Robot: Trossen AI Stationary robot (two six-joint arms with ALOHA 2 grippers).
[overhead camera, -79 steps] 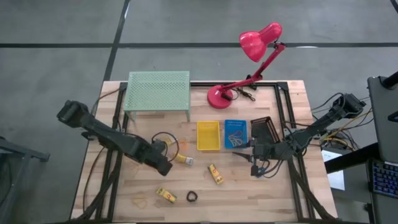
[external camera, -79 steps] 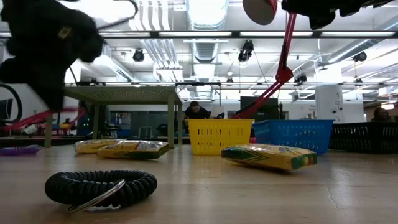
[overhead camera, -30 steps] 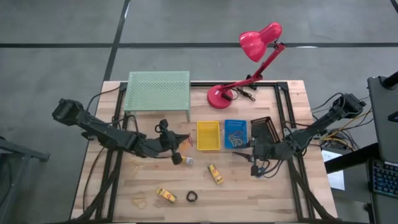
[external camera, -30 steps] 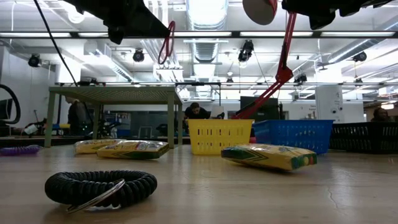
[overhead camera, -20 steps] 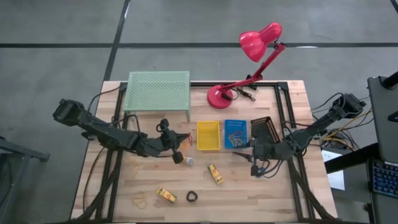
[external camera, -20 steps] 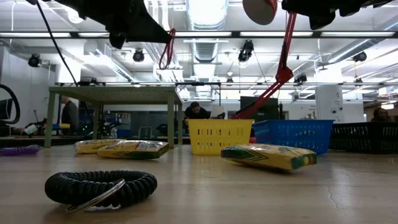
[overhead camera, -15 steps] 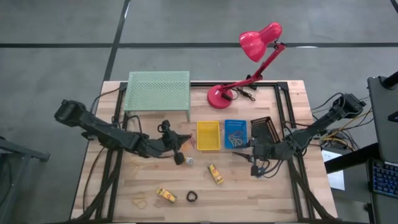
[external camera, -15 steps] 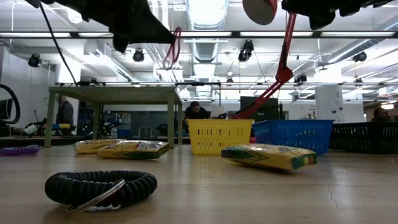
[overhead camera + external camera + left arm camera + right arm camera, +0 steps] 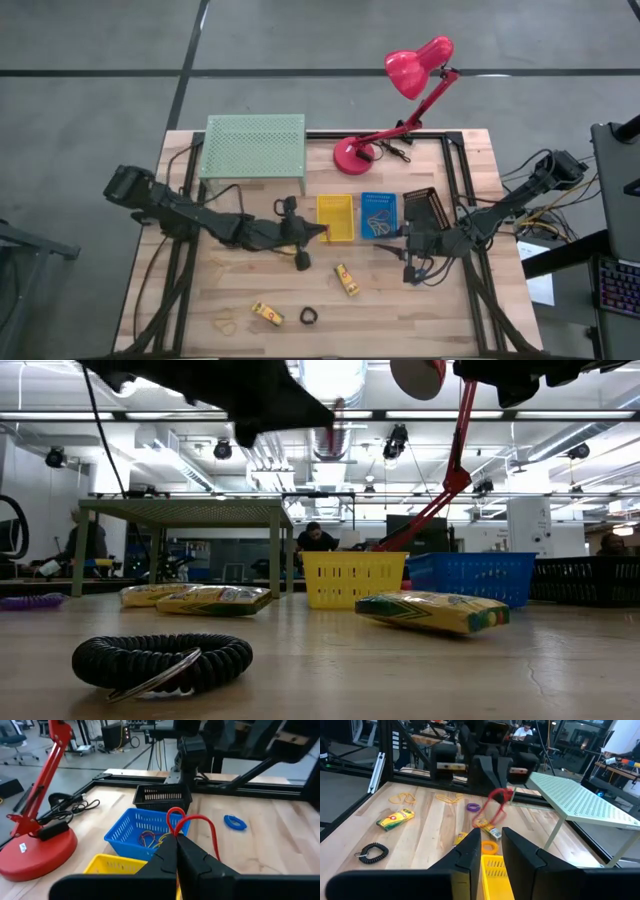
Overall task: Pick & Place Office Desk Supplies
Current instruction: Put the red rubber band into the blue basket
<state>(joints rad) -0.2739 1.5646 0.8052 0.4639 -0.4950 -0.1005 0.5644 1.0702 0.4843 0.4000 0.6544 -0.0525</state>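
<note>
My left gripper has the red rubber band. It will let go of it on top of the rubber bands inside the blue basket [image 9: 375,218] [image 9: 149,841].
My left gripper [image 9: 318,232] reaches level across the table's middle, just left of the yellow basket [image 9: 334,217], shut on a red rubber band [image 9: 192,822]. My right gripper [image 9: 492,847] hangs open and empty in front of the blue basket [image 9: 378,215], which holds a few bands. Two yellow packets [image 9: 347,279] [image 9: 267,314] and a black coil ring [image 9: 308,317] lie flat near the front edge. Loose bands [image 9: 225,324] lie on the wood at the front left. My left gripper pinches one spot of the red band's loop [image 9: 175,834] between its two fingertips. The fingers come almost level from the table's left. The rest of the loop [image 9: 500,802] hangs slack off the fingertips, clear of the table.
A black basket [image 9: 426,208] stands right of the blue one. A pale green mesh shelf [image 9: 253,147] stands at the far left, and a pink-red desk lamp [image 9: 400,90] at the far middle. A blue coil [image 9: 235,822] lies on the wood near my right arm.
My left gripper has gone toward the table's right edge and up, carrying the red band from the table's middle up to the yellow basket's left side. It has stayed shut.
</note>
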